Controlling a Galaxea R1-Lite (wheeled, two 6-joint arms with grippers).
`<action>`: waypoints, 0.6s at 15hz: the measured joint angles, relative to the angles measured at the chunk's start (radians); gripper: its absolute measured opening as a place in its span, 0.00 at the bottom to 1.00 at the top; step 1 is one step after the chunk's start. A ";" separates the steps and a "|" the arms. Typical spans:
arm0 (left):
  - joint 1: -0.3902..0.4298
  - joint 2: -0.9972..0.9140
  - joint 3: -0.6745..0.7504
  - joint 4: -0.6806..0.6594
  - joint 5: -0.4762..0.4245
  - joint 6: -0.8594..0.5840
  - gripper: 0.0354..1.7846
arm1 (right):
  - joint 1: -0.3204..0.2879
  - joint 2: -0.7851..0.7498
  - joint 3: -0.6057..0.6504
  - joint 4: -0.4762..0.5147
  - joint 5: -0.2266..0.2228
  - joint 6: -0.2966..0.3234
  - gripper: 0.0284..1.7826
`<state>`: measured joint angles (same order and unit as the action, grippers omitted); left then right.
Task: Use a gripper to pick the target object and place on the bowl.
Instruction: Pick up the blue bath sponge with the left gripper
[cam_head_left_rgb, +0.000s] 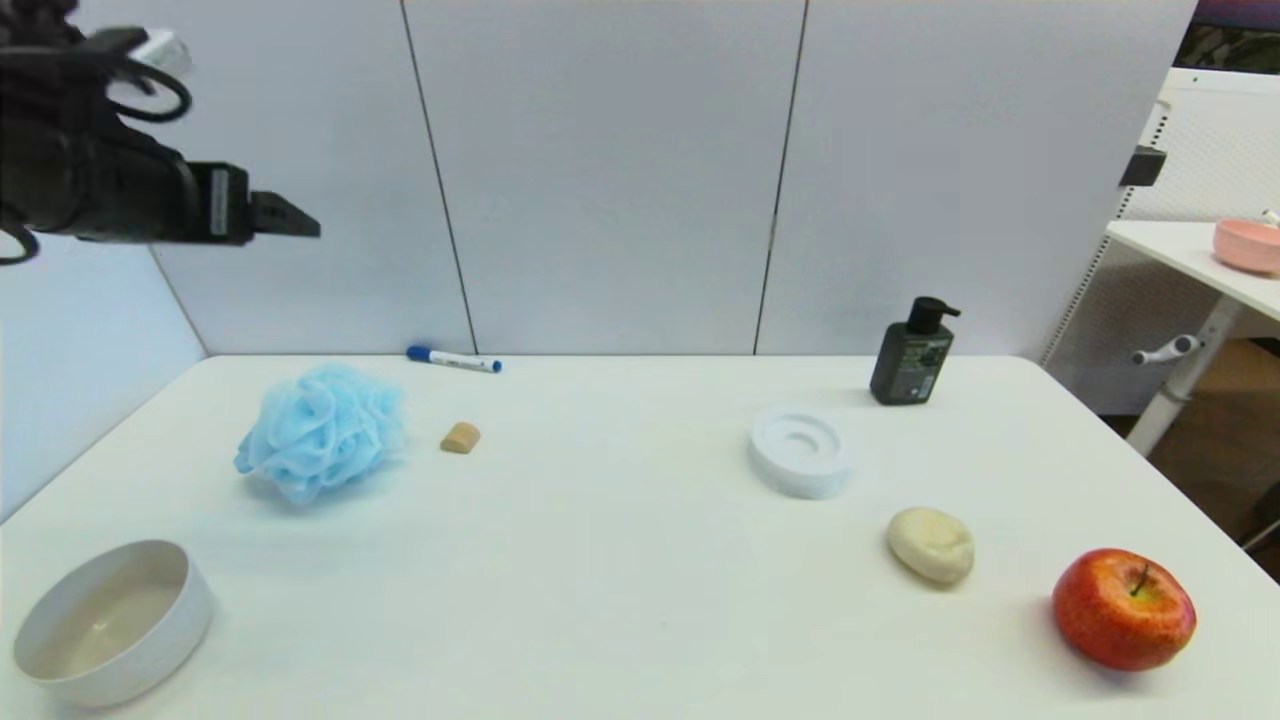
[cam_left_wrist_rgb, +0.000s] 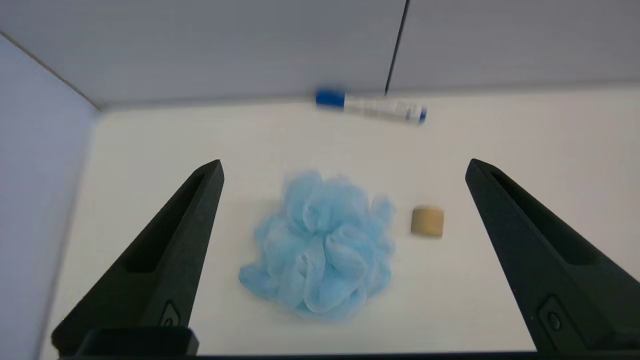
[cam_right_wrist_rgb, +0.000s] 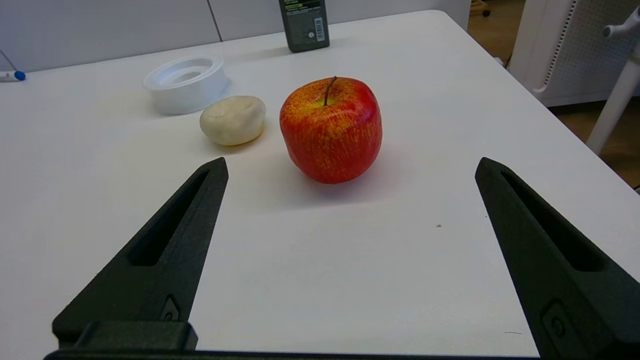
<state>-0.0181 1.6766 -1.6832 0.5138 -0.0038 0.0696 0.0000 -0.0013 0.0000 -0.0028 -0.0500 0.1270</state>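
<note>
I should next lower my left gripper to the light blue bath pouf next to the tan block and close it around the pouf's middle (cam_head_left_rgb: 323, 432) (cam_left_wrist_rgb: 324, 247).
The light blue bath pouf (cam_head_left_rgb: 320, 430) lies on the white table at the left rear; it also shows in the left wrist view (cam_left_wrist_rgb: 320, 257). The plain white bowl (cam_head_left_rgb: 112, 620) stands empty at the front left corner. My left gripper (cam_head_left_rgb: 300, 222) hangs high above the table, up and to the left of the pouf; in its wrist view the gripper (cam_left_wrist_rgb: 345, 167) is open and empty, with the pouf far below between its fingers. My right gripper (cam_right_wrist_rgb: 350, 167) is open and empty, low over the table near the red apple (cam_right_wrist_rgb: 331, 129); it is outside the head view.
A small tan block (cam_head_left_rgb: 460, 437) lies right of the pouf, a blue-capped marker (cam_head_left_rgb: 453, 359) by the back wall. A white ring dish (cam_head_left_rgb: 799, 452), cream soap (cam_head_left_rgb: 931, 544), the apple (cam_head_left_rgb: 1124, 607) and a dark pump bottle (cam_head_left_rgb: 912, 352) stand on the right. A pink bowl (cam_head_left_rgb: 1247, 245) sits on a side table.
</note>
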 joint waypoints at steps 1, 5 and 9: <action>0.000 0.043 0.000 0.052 0.001 0.000 0.96 | 0.000 0.000 0.000 0.000 0.000 0.000 0.96; 0.001 0.160 0.015 0.174 0.001 0.001 0.96 | 0.000 0.000 0.000 0.000 0.000 -0.001 0.96; 0.002 0.232 0.058 0.185 0.002 -0.010 0.96 | 0.000 0.000 0.000 0.000 0.000 -0.001 0.96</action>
<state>-0.0162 1.9085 -1.6251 0.6989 -0.0017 0.0596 0.0000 -0.0013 0.0000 -0.0023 -0.0496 0.1264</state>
